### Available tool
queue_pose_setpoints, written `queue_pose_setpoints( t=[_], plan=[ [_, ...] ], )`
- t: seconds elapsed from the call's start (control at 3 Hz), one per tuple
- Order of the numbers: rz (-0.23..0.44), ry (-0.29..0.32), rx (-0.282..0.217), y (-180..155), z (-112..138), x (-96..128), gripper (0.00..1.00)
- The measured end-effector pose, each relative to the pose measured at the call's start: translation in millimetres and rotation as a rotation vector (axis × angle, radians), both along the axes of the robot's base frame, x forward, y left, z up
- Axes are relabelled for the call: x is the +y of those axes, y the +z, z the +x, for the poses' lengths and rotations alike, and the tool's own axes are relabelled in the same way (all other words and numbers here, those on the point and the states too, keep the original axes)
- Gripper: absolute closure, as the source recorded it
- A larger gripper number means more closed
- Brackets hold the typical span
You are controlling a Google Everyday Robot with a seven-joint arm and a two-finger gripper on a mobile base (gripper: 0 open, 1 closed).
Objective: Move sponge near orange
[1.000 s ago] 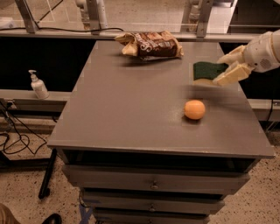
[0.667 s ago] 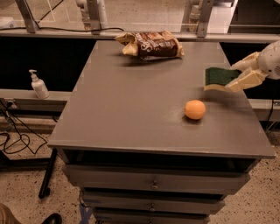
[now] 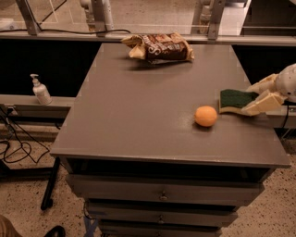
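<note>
The sponge, now at or just above the table, will be let go by my gripper on the grey table (image 3: 232, 107), close up against the orange, on the side of the orange that faces my gripper.
The sponge (image 3: 232, 100), dark green on top with a pale yellow edge, is at the right side of the grey table (image 3: 138, 115), at or just above its surface. It is a short way right of the orange (image 3: 206, 115), with a small gap between them. My gripper (image 3: 247, 100) reaches in from the right edge of the view. Its pale fingers (image 3: 262, 103) are shut on the sponge's right end, one above it and one below.
A brown and tan snack bag (image 3: 159, 46) lies at the table's far edge. A white pump bottle (image 3: 40, 90) stands on a low ledge to the left. Drawers (image 3: 162, 196) sit under the tabletop. Metal rail posts (image 3: 99, 14) stand behind.
My gripper has carried the sponge right and toward the front, then down, from the middle right of the table to just right of the orange. The orange has not moved.
</note>
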State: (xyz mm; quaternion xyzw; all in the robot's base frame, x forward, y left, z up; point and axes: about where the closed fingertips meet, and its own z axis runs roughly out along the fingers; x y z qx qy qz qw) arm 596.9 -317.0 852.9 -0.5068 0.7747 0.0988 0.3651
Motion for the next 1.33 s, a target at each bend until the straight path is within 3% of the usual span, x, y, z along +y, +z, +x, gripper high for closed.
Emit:
queue_pose_setpoints(
  t=[0.67, 1.0, 1.33],
  plan=[
    [0.013, 0.02, 0.052, -21.8, -16.9, 8.2, 1.0],
    [0.013, 0.02, 0.052, -21.1, -17.0, 8.2, 1.0],
    [0.013, 0.02, 0.052, -21.1, -17.0, 8.2, 0.84]
  ],
)
